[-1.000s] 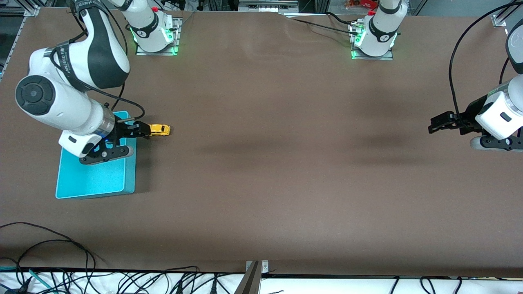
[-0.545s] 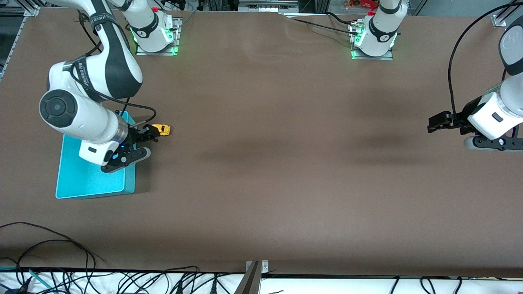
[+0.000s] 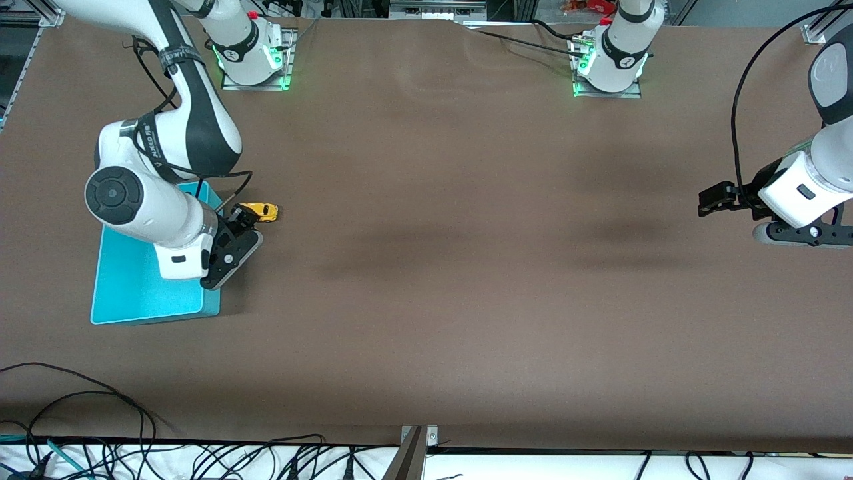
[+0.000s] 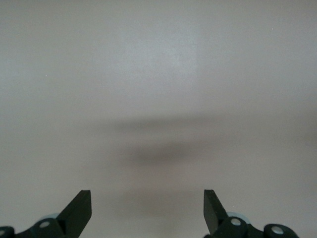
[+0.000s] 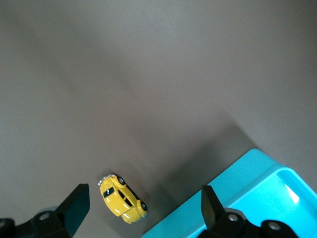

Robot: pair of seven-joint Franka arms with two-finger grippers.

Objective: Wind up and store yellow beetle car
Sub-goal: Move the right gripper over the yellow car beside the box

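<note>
My right gripper should close on the long sides point(image 3: 264, 212) point(image 5: 124, 200) of the yellow beetle car, around its doors. The car's chrome bumper will stay free beyond the fingers.
The yellow beetle car point(image 3: 261, 212) stands on the brown table just beside the cyan bin point(image 3: 140, 293), off the bin's corner farthest from the front camera. My right gripper point(image 3: 238, 220) hangs high above the table at the car's bin-side end, open and empty. In the right wrist view the car point(image 5: 122, 198) lies between the spread fingertips point(image 5: 75, 206), touching neither, with the bin's edge point(image 5: 257, 188) beside it. My left gripper point(image 3: 708, 201) waits open and empty over bare table at the left arm's end, and its wrist view point(image 4: 147, 208) shows only table.
The right arm's elbow and hand hang over the cyan bin's upper part. Cables lie along the table's edge nearest the front camera point(image 3: 80, 440). Both arm bases stand at the table's edge farthest from that camera.
The right arm's hand has swung round and shifted toward the front camera beside the car. The car has stayed in place. The left hand has drifted slightly.
</note>
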